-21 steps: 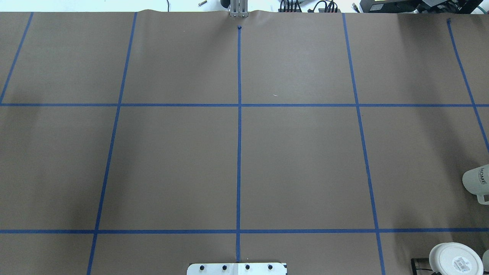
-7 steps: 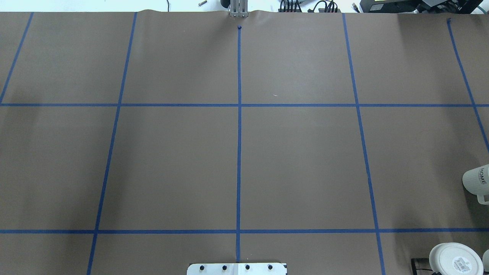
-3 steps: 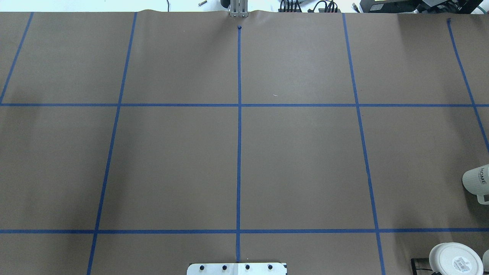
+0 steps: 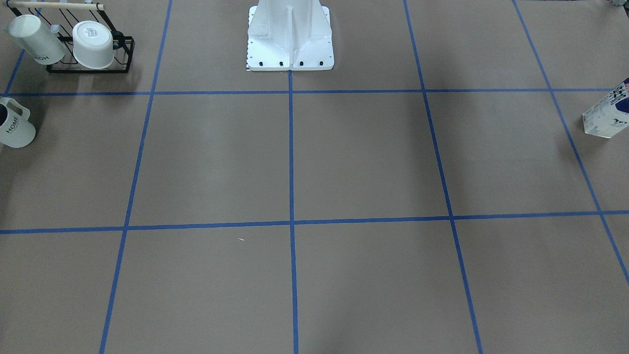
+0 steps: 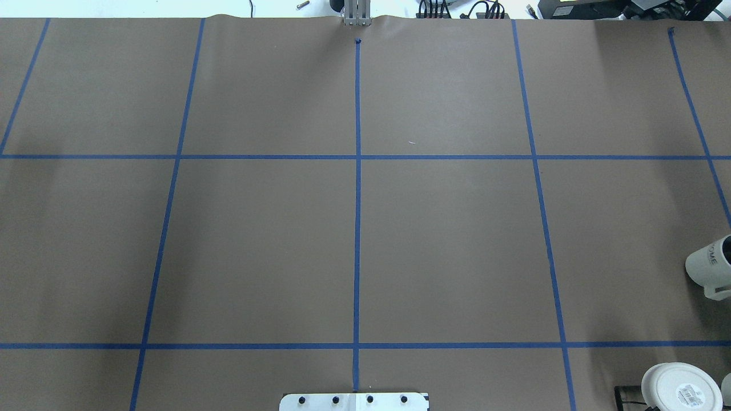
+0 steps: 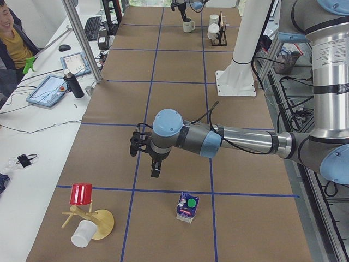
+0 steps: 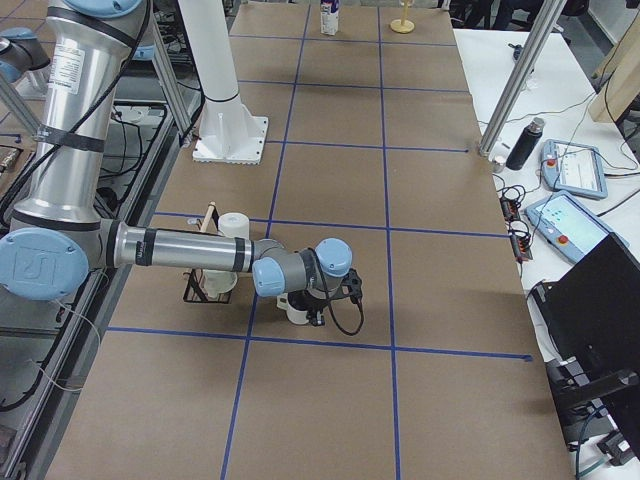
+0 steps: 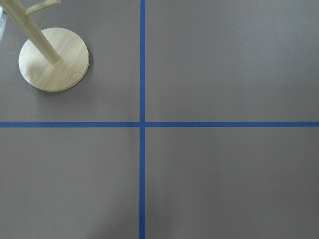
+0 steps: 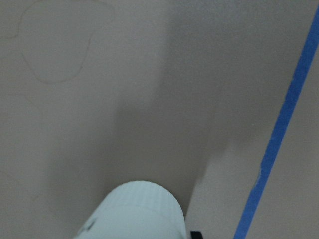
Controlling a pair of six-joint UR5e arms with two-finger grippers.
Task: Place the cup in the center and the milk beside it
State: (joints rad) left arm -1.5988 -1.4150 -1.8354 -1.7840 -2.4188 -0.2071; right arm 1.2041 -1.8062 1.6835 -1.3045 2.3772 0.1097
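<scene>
My right gripper has the cup. It will let go of the cup on the bare table (image 4: 307, 241), just beside the center crossing of the blue lines.
The cup (image 5: 710, 265), a white mug lettered HOME, is at the table's right edge, seen also in the front view (image 4: 14, 130) and low in the right wrist view (image 9: 134, 211). In the exterior right view my right gripper (image 7: 322, 300) sits right at the cup (image 7: 296, 312); I cannot tell if it is open or shut. The milk (image 4: 607, 115) stands at the opposite end, upright, green cap up (image 6: 188, 206). My left gripper (image 6: 146, 157) hovers above the table short of it, state unclear. The center crossing (image 5: 358, 157) is bare.
A black rack (image 4: 88, 66) with two more white mugs stands beside the cup. A wooden mug tree (image 6: 90, 221) with a red cup and a white cup stands near the milk. The robot's base (image 4: 290, 44) is at the near edge. An operator (image 6: 13, 43) sits alongside.
In the overhead view the cup has shifted slightly left and up and turned, so its lettering now reads at a different angle. Nothing else on the table moved.
</scene>
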